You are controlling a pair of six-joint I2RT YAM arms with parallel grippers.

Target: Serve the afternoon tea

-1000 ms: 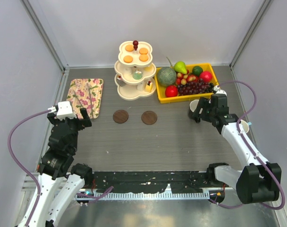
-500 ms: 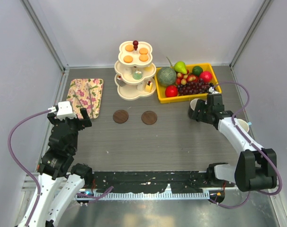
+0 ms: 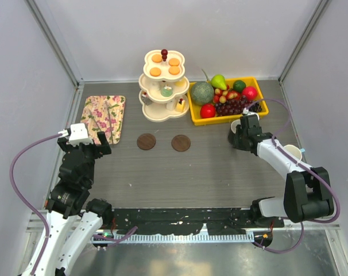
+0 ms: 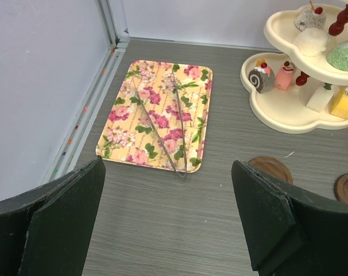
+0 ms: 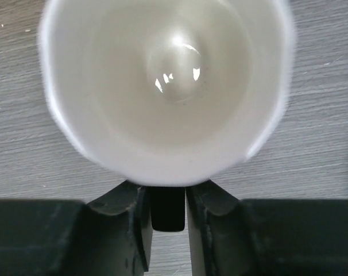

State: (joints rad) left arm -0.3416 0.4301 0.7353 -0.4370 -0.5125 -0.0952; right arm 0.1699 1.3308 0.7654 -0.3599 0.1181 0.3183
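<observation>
Next, my right gripper puts the black mug down on the brown coaster nearer the flowered tray point(image 3: 145, 141).
In the right wrist view a mug point(image 5: 165, 86) with a white inside fills the frame, and its black handle point(image 5: 166, 211) sits pinched between the jaws of my right gripper point(image 5: 167, 201). From above this is the black mug point(image 3: 236, 127) in front of the yellow tray, with the right gripper point(image 3: 242, 135) shut on its near side. A light blue mug point(image 3: 293, 153) stands further right. Small sweets lie on the cream three-tier stand point(image 3: 163, 86), point(image 4: 289, 118). My left gripper point(image 3: 99, 142), point(image 4: 168, 167) hangs open over bare table, holding nothing.
Two round brown coasters point(image 3: 146, 141), point(image 3: 181, 142) lie mid-table. A flowered tray point(image 3: 105, 117), point(image 4: 157, 118) with metal tongs point(image 4: 177, 132) sits at the left. The yellow tray point(image 3: 260, 98) holds fruit at the back right. Grey walls close in both sides.
The right arm has slid left up to the black mug, and its jaws have closed onto the handle. The left arm has not moved.
</observation>
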